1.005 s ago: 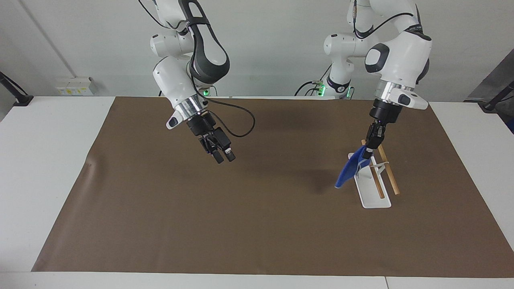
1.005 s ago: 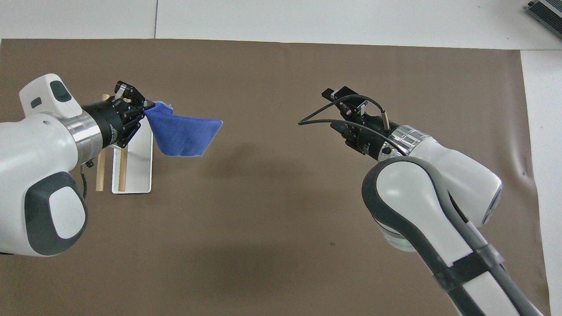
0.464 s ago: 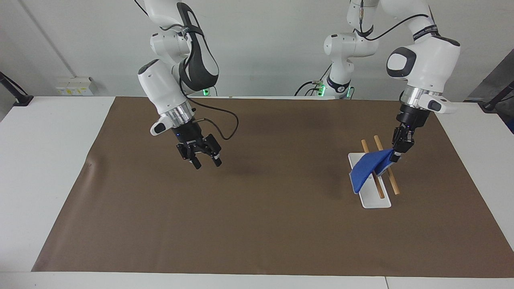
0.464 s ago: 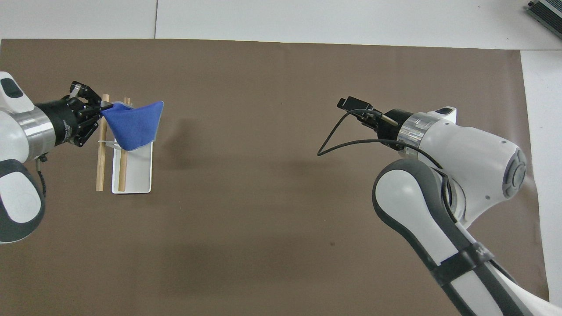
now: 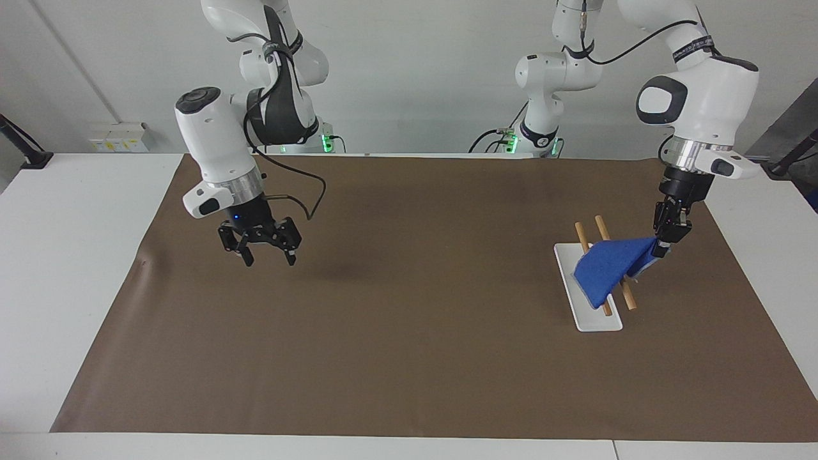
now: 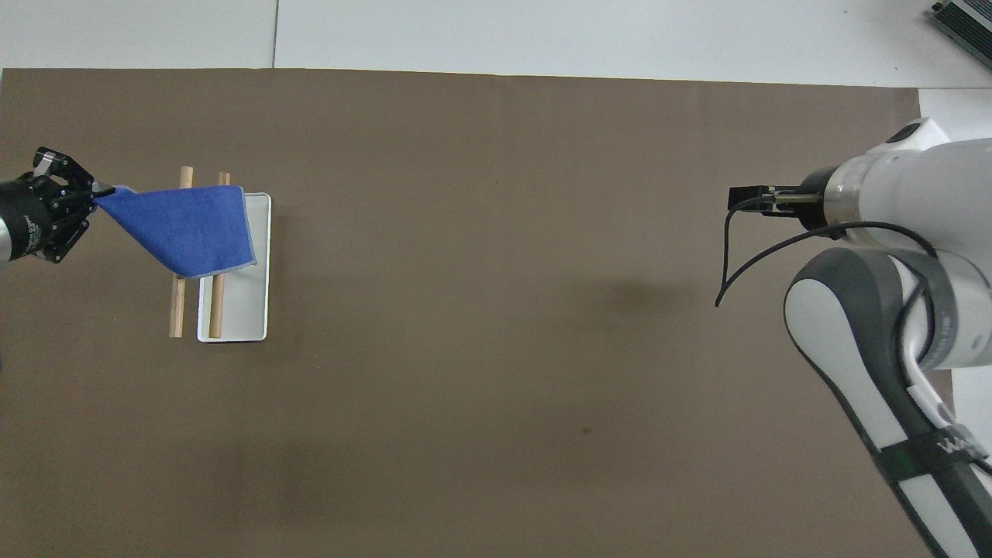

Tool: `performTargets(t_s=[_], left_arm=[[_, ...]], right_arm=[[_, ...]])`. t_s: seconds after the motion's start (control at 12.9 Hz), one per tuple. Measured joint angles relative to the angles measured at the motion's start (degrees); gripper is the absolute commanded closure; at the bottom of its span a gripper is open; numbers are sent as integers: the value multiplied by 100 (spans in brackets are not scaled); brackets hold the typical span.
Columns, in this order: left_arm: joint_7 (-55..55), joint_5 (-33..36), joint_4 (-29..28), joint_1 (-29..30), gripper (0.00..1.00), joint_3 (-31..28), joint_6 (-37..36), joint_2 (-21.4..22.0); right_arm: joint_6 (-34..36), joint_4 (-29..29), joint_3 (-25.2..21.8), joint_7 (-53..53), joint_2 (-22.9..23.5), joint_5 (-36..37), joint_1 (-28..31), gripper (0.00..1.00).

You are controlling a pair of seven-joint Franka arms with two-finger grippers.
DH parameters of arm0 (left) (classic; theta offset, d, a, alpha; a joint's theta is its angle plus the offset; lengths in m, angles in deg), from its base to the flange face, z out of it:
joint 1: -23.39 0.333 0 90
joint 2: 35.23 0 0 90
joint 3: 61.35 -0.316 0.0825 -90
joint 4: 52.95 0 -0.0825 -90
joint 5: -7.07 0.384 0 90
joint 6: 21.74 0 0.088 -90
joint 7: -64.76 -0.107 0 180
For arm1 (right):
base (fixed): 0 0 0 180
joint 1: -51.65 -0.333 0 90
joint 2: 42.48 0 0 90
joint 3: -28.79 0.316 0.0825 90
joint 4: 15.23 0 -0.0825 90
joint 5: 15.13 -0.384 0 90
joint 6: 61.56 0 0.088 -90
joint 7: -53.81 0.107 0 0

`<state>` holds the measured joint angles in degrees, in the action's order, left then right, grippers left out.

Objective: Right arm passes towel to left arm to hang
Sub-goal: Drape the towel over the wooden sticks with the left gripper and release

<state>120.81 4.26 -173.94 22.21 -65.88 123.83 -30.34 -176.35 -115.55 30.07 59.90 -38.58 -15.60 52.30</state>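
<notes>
The robot's left gripper should release the bright-blue towel, so that it stays hanging over both wooden rails of the small rack [image 6: 215, 240].
The bright-blue towel [image 5: 607, 269] lies draped across the two wooden rails [image 5: 599, 225] of a small rack with a white base [image 5: 591, 317], toward the left arm's end of the table. My left gripper [image 5: 659, 250] is shut on one corner of the towel and holds it just beside the rack, so the cloth slopes from the gripper down over the rails. In the overhead view the towel [image 6: 182, 226] spans both rails from the left gripper [image 6: 97, 192]. My right gripper [image 5: 268, 257] is open and empty above the mat toward the right arm's end; it also shows in the overhead view [image 6: 745, 198].
A brown mat [image 5: 409, 358] covers most of the white table [image 5: 77, 255]. The rack's base [image 6: 240, 314] and rails [image 6: 177, 314] are the only things standing on it. A black cable [image 6: 728, 256] loops from the right wrist.
My left gripper has carried the towel over the rack toward the left arm's end, laying it across both rails. My right arm has drawn back toward its own end, gripper open.
</notes>
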Motion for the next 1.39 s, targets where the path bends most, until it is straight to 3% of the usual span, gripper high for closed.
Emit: performTargets(t_s=[0.39, 0.77, 0.85, 0.93, 1.16, 1.39], left_arm=[[-2, 175, -7, 7, 100, 32, 69, -278], [-25, 180, -5, 4, 100, 52, 707, -815], [-33, 180, -4, 5, 84, 50, 819, -872], [-43, 180, -4, 6, 58, 45, 878, -898], [-360, 188, 27, 17, 40, -9, 893, -899], [-734, 188, 92, 24, 39, -171, 882, -901]], right_arm=[[1754, 909, -475, 0, -302, 1, 8, 0], [2327, 903, -515, 22, -610, 2, -1, 0], [2326, 848, -515, 29, -616, 3, -2, 0], [2325, 805, -514, 29, -616, 3, -9, 0], [2294, 673, -490, 29, -650, 68, -34, 0], [2201, 362, -438, 31, -805, 143, -51, 0]])
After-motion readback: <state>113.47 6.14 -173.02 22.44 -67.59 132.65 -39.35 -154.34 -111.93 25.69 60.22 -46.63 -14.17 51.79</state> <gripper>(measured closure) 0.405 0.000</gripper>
